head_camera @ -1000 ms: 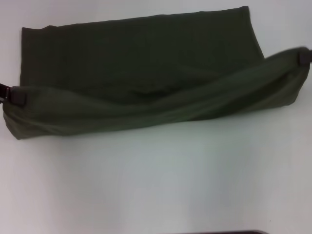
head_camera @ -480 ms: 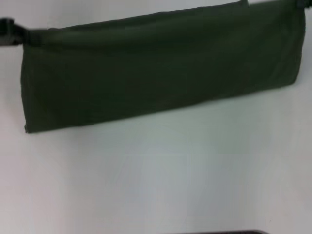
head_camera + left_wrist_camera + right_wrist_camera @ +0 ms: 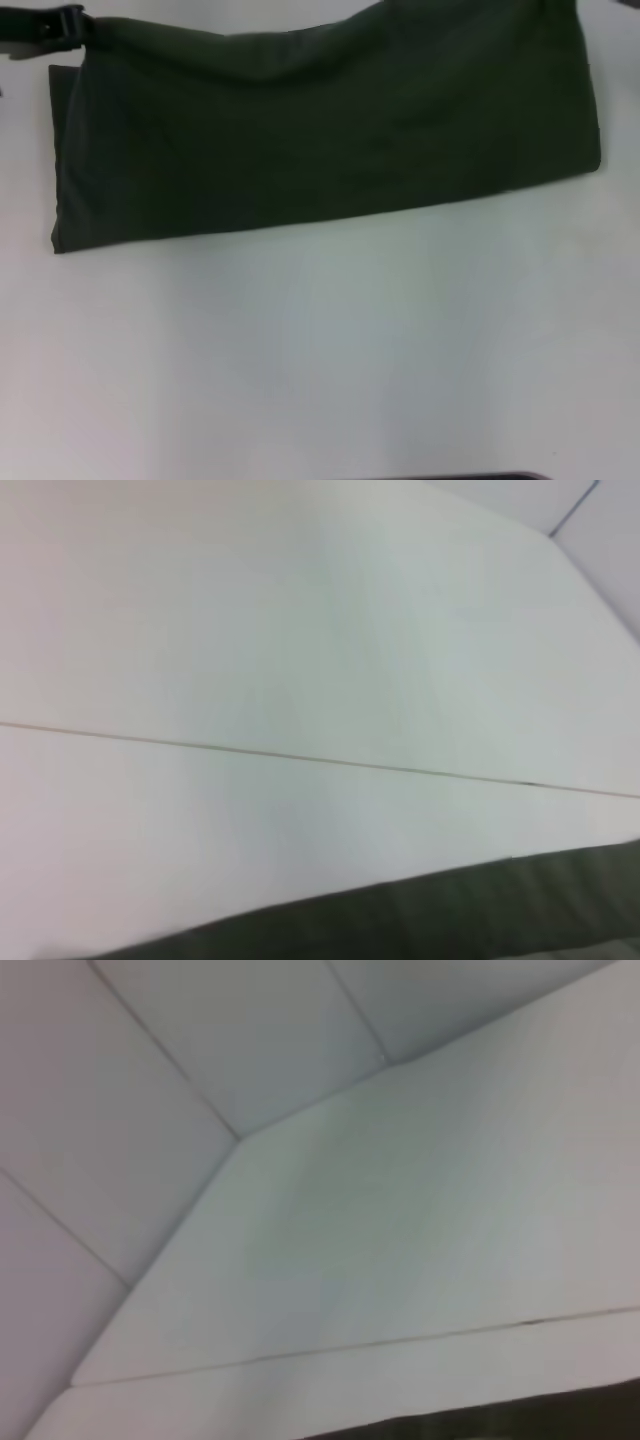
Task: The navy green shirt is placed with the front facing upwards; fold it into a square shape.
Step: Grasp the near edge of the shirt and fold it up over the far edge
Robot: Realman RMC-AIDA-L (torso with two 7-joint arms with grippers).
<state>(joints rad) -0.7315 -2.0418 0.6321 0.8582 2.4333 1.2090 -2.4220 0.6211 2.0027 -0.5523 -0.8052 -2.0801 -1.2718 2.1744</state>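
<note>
I should use my right gripper to let go of the shirt's corner at the folded shirt's far edge, slightly in from its short end (image 3: 512,5).
The navy green shirt (image 3: 320,130) lies on the white table (image 3: 320,350) as a long band folded lengthwise, plain green side up, with no lettering showing. My left gripper (image 3: 65,27) is at the far left corner of the band and is shut on the shirt's upper edge, which is slightly raised there. The right gripper is out of the head view, beyond the far right corner where the cloth runs off the picture. A strip of the shirt shows in the left wrist view (image 3: 450,920) and in the right wrist view (image 3: 520,1428).
The white table has a thin seam line (image 3: 300,758) beyond the shirt, and its far edge (image 3: 230,1150) meets pale wall panels. A dark object (image 3: 450,477) sits at the near edge of the head view.
Both grippers have carried the shirt's near edge up and over to the far side, laying it on the far half. The band is now narrower and the right gripper has left the head view.
</note>
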